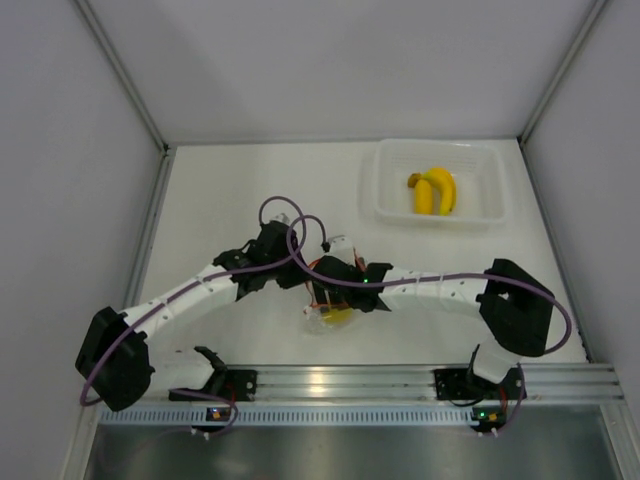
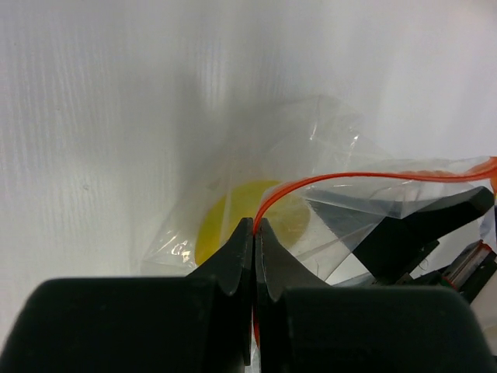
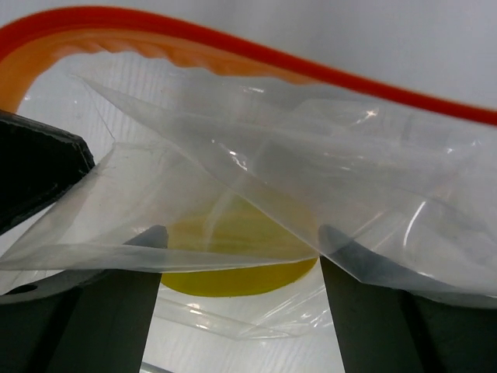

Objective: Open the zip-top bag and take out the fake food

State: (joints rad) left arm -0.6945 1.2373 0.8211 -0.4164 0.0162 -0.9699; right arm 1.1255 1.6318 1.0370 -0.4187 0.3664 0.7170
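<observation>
The yellow-green fruit is inside the zip-top bag. Next, I close my right gripper around the middle of the yellow-green fruit (image 1: 337, 315) (image 3: 239, 247), with one finger on each side.
The zip-top bag (image 1: 322, 318) lies crumpled between the two arms near the front middle of the table. The yellow-green fruit (image 1: 339, 316) is inside it. In the left wrist view, my left gripper (image 2: 255, 226) is shut on the bag's orange-red zipper strip (image 2: 349, 176), with the fruit (image 2: 225, 221) behind the clear film. In the right wrist view, my right gripper (image 3: 241, 245) is open with its fingers (image 3: 373, 311) wide apart. The bag's film (image 3: 256, 179) drapes over its tips and the fruit (image 3: 241, 272) sits between them. The banana bunch (image 1: 437, 190) lies outside the bag.
The banana bunch rests in a rigid clear tray (image 1: 385, 205) at the back right. White walls close in the table at the left, right and back. A metal rail (image 1: 400, 380) with the arm bases runs along the near edge.
</observation>
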